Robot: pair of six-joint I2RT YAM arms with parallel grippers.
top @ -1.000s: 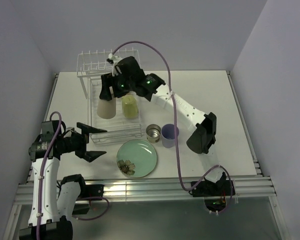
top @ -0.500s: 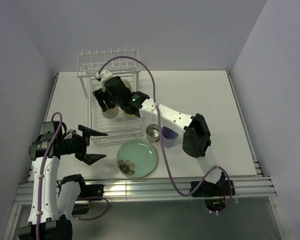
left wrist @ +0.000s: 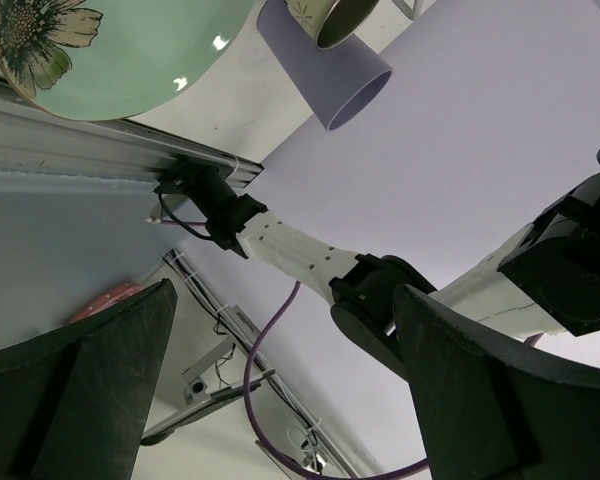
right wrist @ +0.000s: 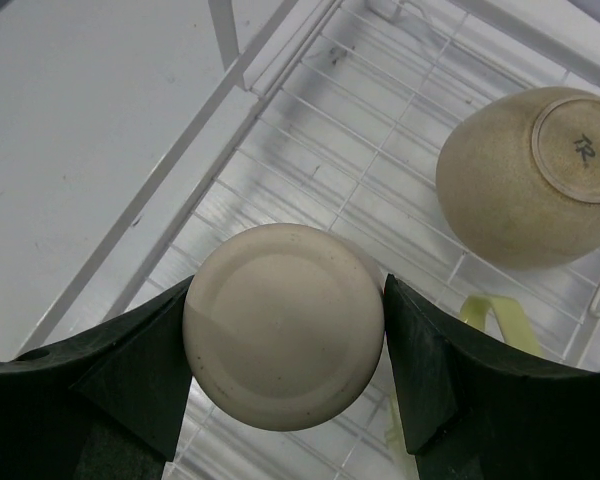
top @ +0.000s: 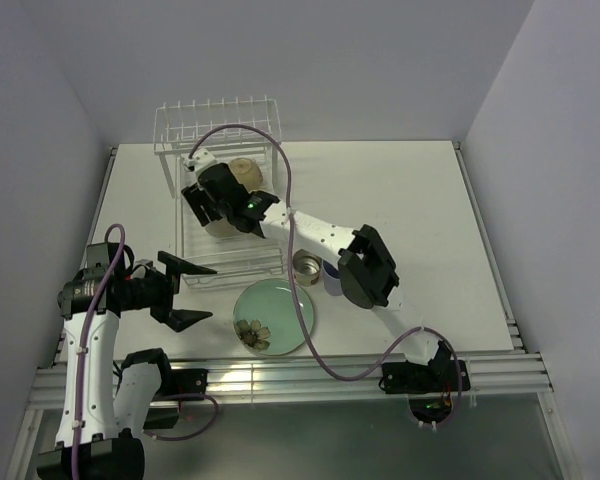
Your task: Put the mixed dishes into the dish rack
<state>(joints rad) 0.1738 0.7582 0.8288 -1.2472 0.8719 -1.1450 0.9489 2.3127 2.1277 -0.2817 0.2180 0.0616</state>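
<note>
My right gripper has the cream cup. Next, I set it down on the rack's wire bottom close beside the tan bowl (top: pixel 223 212) (right wrist: pixel 332 250).
My right gripper (top: pixel 215 205) is shut on an upside-down cream cup (right wrist: pixel 283 325), low over the floor of the white wire dish rack (top: pixel 220 125); the cup's edge also shows in the top view (top: pixel 219 226). A tan bowl (right wrist: pixel 525 175) lies bottom-up in the rack beside it. Only a sliver of the yellow-green mug (right wrist: pixel 486 310) shows. My left gripper (top: pixel 208 292) is open and empty, left of the mint-green flower plate (top: pixel 274 315). The metal cup (top: pixel 307 265) and lavender cup (left wrist: pixel 325 70) stand right of the rack.
The rack's upright prongs (top: pixel 215 105) rise at its far end. The right arm's elbow (top: pixel 365 275) hangs over the lavender cup. The table's near edge is a metal rail (top: pixel 280 375).
My right gripper has moved left and down into the rack with the cream cup. The mug has gone under the arm and the tan bowl has come into view. My left arm has barely moved.
</note>
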